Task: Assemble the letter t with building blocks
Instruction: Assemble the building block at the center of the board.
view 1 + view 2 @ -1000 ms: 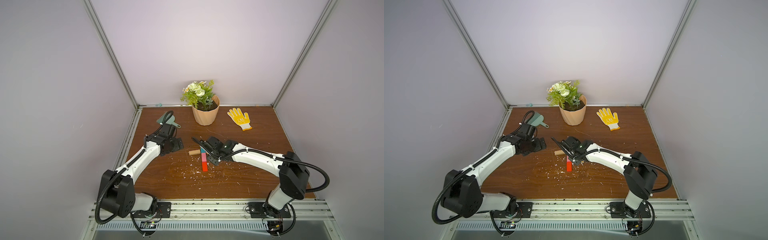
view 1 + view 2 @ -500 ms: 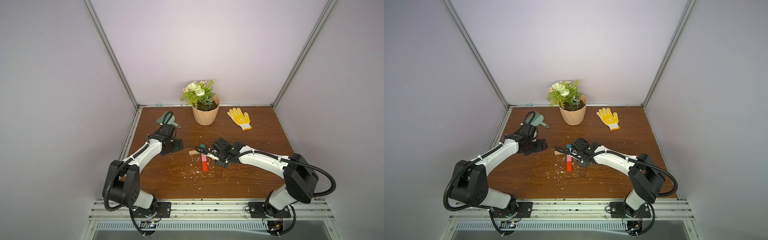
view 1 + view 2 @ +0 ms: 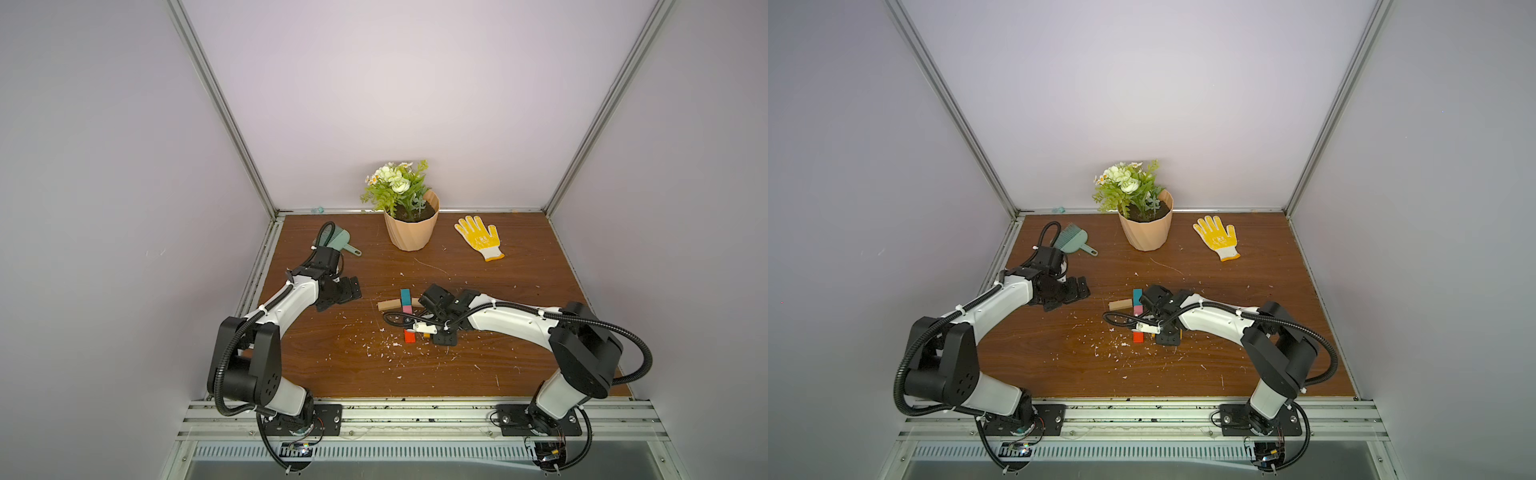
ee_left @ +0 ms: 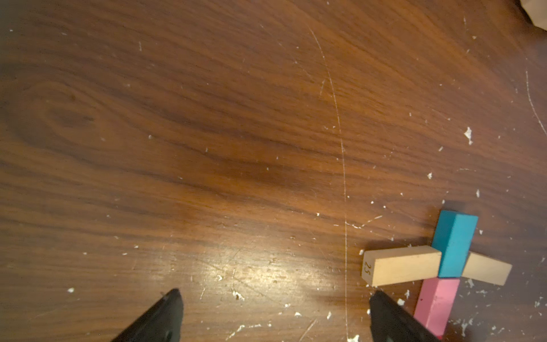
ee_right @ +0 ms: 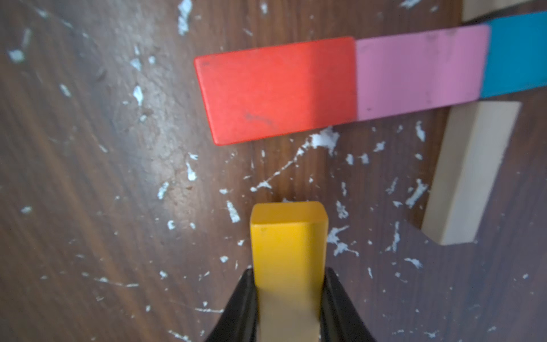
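Observation:
The orange block will go down from my right gripper against the red block's long side, by its loose end [image 3: 429, 337] [image 5: 273, 233].
A teal block [image 3: 405, 296], a pink block [image 3: 407, 308] and a red block [image 3: 409, 336] lie end to end as a column at mid-table. The wrist views show the same red [image 5: 278, 88], pink [image 5: 420, 71] and teal [image 4: 454, 242] blocks. Two tan blocks [image 4: 401, 266] [image 4: 485, 269] lie on either side of the teal one. My right gripper [image 5: 289, 272] is shut on the yellow block [image 5: 288, 245]. Its free end points at the red block's long side across a small gap. My left gripper [image 4: 273, 299] stands open over bare wood, left of the blocks.
A potted plant [image 3: 411, 232] stands at the back middle, with a yellow glove [image 3: 478, 237] to its right. A green dustpan [image 3: 338, 243] lies at the back left. White crumbs [image 3: 374, 349] are scattered on the wooden table [image 3: 519, 365] around the blocks.
My right gripper has drawn back from the column's far end toward the front, beside the red block, with the yellow block in it. The left arm's elbow has shifted only a little; its gripper stays open.

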`<state>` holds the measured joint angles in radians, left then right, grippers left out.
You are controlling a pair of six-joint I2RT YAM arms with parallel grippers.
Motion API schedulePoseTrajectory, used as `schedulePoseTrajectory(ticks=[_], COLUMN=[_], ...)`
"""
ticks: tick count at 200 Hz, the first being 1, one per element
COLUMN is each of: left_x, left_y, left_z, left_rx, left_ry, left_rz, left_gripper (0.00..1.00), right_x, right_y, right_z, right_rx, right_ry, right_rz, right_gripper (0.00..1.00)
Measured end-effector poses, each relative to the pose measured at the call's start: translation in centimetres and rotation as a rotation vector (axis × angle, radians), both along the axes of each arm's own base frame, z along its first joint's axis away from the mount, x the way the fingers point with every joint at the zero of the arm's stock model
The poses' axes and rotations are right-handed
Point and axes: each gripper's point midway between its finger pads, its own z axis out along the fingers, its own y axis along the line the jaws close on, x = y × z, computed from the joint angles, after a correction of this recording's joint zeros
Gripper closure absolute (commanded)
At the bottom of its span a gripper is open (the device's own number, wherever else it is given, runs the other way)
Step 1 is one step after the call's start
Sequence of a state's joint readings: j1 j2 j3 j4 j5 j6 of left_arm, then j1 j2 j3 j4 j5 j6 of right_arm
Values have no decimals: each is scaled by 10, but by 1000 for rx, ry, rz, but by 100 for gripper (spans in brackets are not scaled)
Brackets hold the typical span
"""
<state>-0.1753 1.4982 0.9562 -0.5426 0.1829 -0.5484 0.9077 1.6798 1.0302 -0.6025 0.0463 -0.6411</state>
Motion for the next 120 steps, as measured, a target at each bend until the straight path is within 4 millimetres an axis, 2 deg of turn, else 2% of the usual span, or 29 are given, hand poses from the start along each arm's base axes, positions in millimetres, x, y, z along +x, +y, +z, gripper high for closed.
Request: schedulePoseTrajectory(ticks=[17, 72, 120], left_x=[0, 1, 1], left_y=[0, 2, 2], left_z=[0, 3, 3], left_rx=[0, -2, -2], left_ry=[-2, -9, -9], left_rz=[1, 6, 7], left_gripper=[1, 2, 1], right_x=[-5, 0, 2], right_y=[2, 17, 22], right_z=[-10, -8, -8], right_rx=[-28, -19, -22], right_ry=[13, 6, 3], right_rz=[30, 73, 93], right_gripper=[100, 100, 100])
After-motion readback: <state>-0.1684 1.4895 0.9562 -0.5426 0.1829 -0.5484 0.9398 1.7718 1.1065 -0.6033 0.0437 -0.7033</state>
